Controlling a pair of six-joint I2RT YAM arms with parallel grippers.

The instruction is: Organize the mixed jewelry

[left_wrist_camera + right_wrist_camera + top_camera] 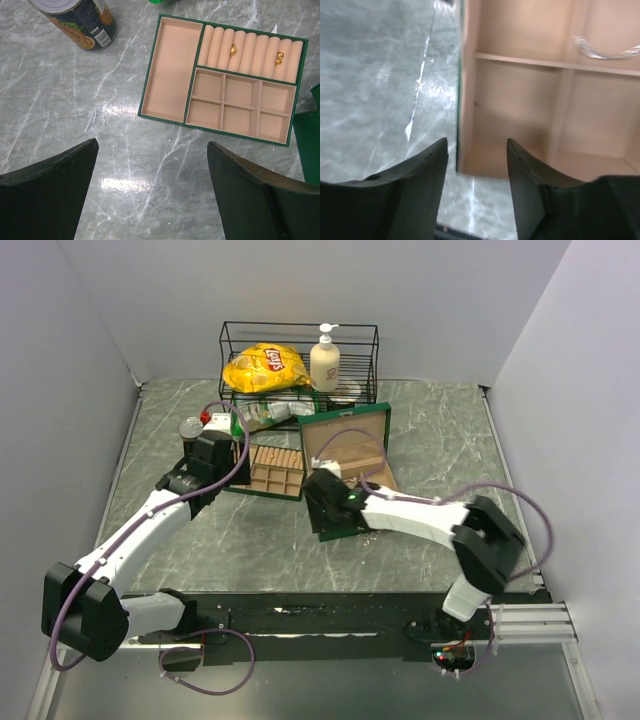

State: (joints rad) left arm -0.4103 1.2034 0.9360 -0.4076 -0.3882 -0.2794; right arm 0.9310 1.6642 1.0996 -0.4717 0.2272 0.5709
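I should next move my right gripper to the near edge of the silver chain (373,538), on the marble beside the green jewelry box's clasp, and close it there.
A thin silver hoop (605,50) of the mixed jewelry lies in a far compartment of the green jewelry box (515,95). Two small gold pieces (233,50) (279,58) sit in the ring rolls of the flat tan divider tray (170,70). My right gripper (477,141) hangs open over the box's near left corner, nothing between its fingers. My left gripper (152,144) is wide open above bare marble just in front of the tray. From above, the tray (275,472) lies left of the open box (345,430), with the left gripper (205,455) and right gripper (325,495) beside them.
A tin can (80,20) stands left of the tray. Behind the box a black wire rack (300,335) holds a yellow chips bag (265,367) and a pump bottle (325,360). A plastic bottle (270,412) lies in front of the rack.
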